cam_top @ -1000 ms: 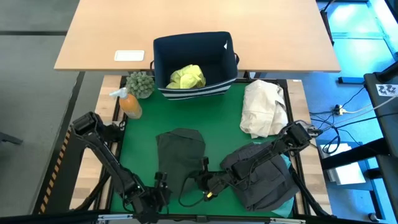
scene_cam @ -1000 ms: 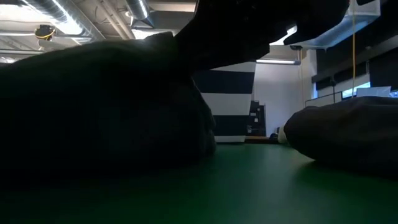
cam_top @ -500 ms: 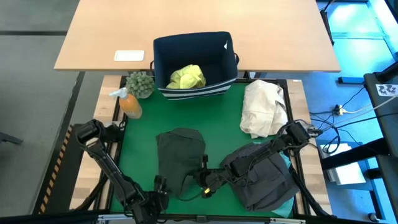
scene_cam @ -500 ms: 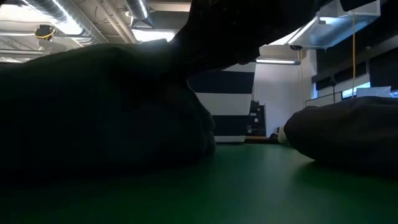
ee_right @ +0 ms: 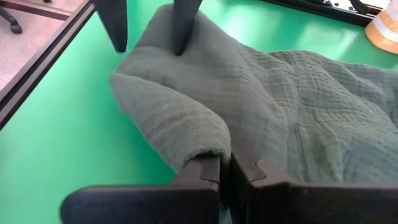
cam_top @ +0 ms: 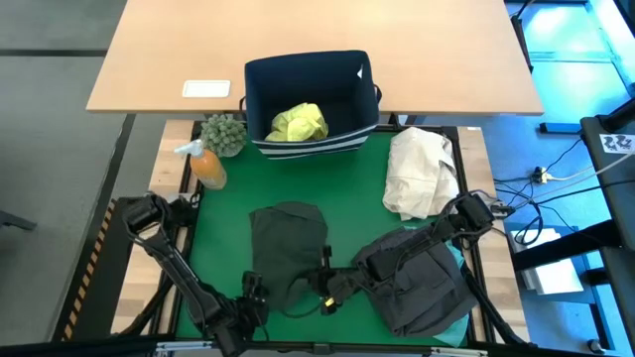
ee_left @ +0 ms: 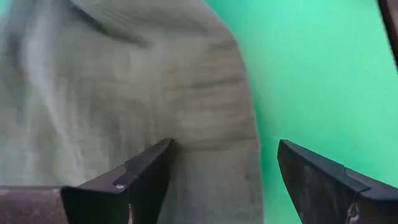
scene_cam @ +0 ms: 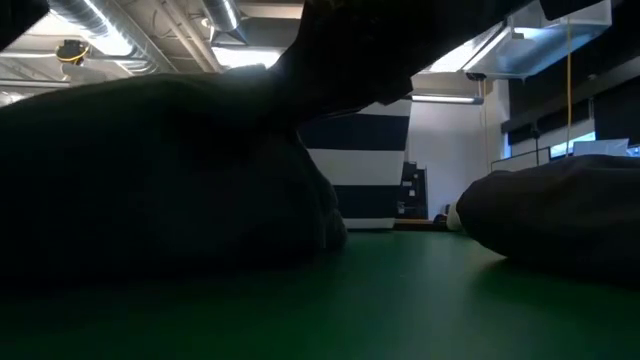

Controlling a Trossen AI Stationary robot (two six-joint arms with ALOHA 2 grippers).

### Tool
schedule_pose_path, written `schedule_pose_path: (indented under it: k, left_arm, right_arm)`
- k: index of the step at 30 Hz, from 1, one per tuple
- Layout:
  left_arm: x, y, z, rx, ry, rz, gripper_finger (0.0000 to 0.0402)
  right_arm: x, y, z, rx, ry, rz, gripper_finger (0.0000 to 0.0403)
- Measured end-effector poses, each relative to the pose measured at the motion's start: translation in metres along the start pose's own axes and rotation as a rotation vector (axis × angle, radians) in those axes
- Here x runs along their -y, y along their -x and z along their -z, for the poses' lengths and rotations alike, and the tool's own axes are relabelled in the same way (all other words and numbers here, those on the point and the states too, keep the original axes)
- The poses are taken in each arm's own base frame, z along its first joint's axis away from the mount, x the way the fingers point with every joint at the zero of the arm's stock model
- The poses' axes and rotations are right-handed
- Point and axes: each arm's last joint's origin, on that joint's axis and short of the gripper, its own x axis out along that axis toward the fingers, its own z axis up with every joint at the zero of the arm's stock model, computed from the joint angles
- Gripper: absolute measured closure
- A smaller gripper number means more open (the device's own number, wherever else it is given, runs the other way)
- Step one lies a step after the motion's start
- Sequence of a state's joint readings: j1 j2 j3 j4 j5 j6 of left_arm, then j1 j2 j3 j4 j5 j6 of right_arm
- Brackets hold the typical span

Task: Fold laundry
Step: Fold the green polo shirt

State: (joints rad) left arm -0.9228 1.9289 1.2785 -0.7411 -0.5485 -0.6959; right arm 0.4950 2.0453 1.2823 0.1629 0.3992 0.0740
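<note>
A rolled fold bulges at my right gripper; next I open it, retake the olive garment's near edge (ee_right: 148, 127) and pull that edge straight before folding.
A dark olive garment (cam_top: 288, 243) lies on the green mat (cam_top: 223, 238); it fills the left of the low view (scene_cam: 150, 180). My right gripper (cam_top: 322, 290) is at its near right edge, shut on a fold. My left gripper (cam_top: 253, 295) is open at its near left edge, one finger over the cloth (ee_left: 146, 174) and one over bare mat (ee_left: 314, 177). A charcoal grey garment (cam_top: 417, 283) lies under the right arm, with turquoise cloth (cam_top: 458, 329) peeking out beneath it. The yellow-green shirt (cam_top: 298, 121) sits in the navy bin (cam_top: 263, 84). My right gripper pinches a rolled-over fold at the olive garment's near edge (ee_right: 208, 149) between its two shut fingers. The fingers lie low and about level, coming from the table's right. The fold bulges up just ahead of them; the rest of the garment lies on the mat. Whether my left gripper touches the cloth, I cannot tell.
A cream-beige cloth bundle (cam_top: 422, 174) lies at the mat's far right. An orange bottle (cam_top: 206, 167) and a small green plant (cam_top: 224, 132) stand at the far left. Bare green mat shows left of the olive garment and between it and the bin.
My left gripper has moved a little toward the far edge and the right, up to the olive garment's near left edge, and stays open. My right gripper has shifted slightly toward the left with the fold it holds.
</note>
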Motion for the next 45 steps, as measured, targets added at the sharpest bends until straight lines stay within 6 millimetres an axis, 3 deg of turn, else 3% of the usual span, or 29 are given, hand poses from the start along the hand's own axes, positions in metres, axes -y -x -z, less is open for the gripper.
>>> schedule_pose_path:
  k: [5, 12, 16, 20, 25, 30, 35, 40, 45]
  left_arm:
    - [0.008, -0.021, 0.008, -0.077, -0.042, 0.0, 0.0119]
    - [0.01, -0.026, 0.009, -0.051, 0.017, -0.056, 0.0131]
    - [0.008, -0.027, 0.01, -0.039, 0.016, -0.086, 0.0182]
    - [0.007, -0.028, 0.01, -0.03, 0.047, -0.099, 0.0265]
    - [0.005, -0.03, 0.008, -0.029, 0.076, -0.105, 0.038]
    - [0.004, -0.032, 0.005, -0.019, 0.095, -0.095, 0.0385]
    - [0.002, -0.033, 0.002, -0.011, 0.11, -0.096, 0.0389]
    - [-0.003, -0.032, -0.014, 0.007, 0.156, -0.089, 0.0389]
    - [-0.008, -0.03, -0.029, 0.028, 0.201, -0.082, 0.0389]
  right_arm:
    - [0.0, 0.0, 0.0, -0.004, -0.002, 0.001, 0.0402]
    - [0.0, 0.0, 0.003, -0.033, 0.009, -0.029, 0.0402]
    - [-0.001, 0.003, 0.007, -0.09, 0.061, -0.078, 0.0402]
    - [0.001, 0.014, 0.006, -0.161, 0.13, -0.139, 0.0387]
    - [0.009, 0.034, 0.0, -0.243, 0.191, -0.146, 0.0334]
    - [0.009, 0.059, -0.012, -0.244, 0.232, -0.159, 0.0252]
    - [-0.011, 0.071, -0.027, -0.088, 0.218, -0.189, 0.0167]
    - [-0.035, 0.058, -0.022, 0.013, 0.23, -0.19, 0.0109]
    - [-0.047, 0.039, -0.004, -0.002, 0.235, -0.139, 0.0082]
